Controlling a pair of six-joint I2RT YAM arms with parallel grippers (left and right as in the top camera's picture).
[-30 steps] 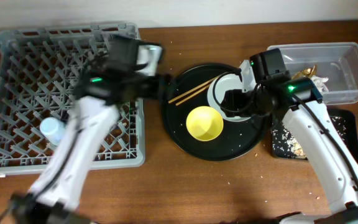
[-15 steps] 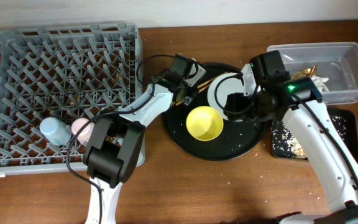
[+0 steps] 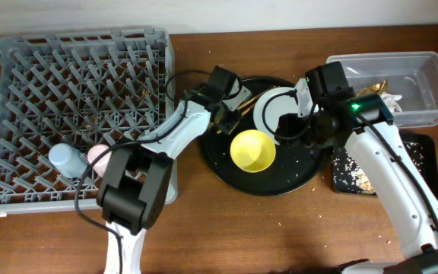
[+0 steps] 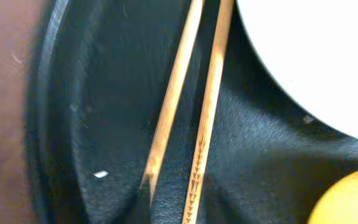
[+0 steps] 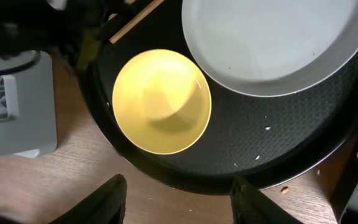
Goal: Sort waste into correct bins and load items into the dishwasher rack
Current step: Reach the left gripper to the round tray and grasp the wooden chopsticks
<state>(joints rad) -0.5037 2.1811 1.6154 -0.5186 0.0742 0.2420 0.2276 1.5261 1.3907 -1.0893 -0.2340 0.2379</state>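
I will open my left gripper wider and take a single chopstick (image 4: pixel 172 102) at a time, because the two chopsticks lie spread apart with a gap beneath its fingers.
Two wooden chopsticks (image 4: pixel 210 112) lie side by side on the round black tray (image 3: pixel 295 171), next to the pale plate (image 3: pixel 272 103). My left gripper (image 3: pixel 230 114) hangs right over their near ends; its fingertips show blurred at the bottom of the left wrist view. My right gripper (image 5: pixel 185 202) stands open above the tray's front rim, with the yellow bowl (image 5: pixel 161 101) and the plate (image 5: pixel 272 43) ahead of it and nothing between its fingers (image 5: pixel 114 199). A blue cup (image 3: pixel 65 160) and a pink cup (image 3: pixel 97 156) sit in the grey rack (image 3: pixel 21 91).
A clear tub (image 3: pixel 424 76) at the right holds a white napkin (image 3: pixel 392 99) and a gold wrapper (image 3: pixel 371 90). In front of it lies the shallow black tray (image 3: pixel 424 164) with beige crumbs (image 3: pixel 348 171). Stray crumbs dot the wooden table.
The left arm swung from over the rack across to the chopsticks on the round tray, then held there. The right arm has barely shifted.
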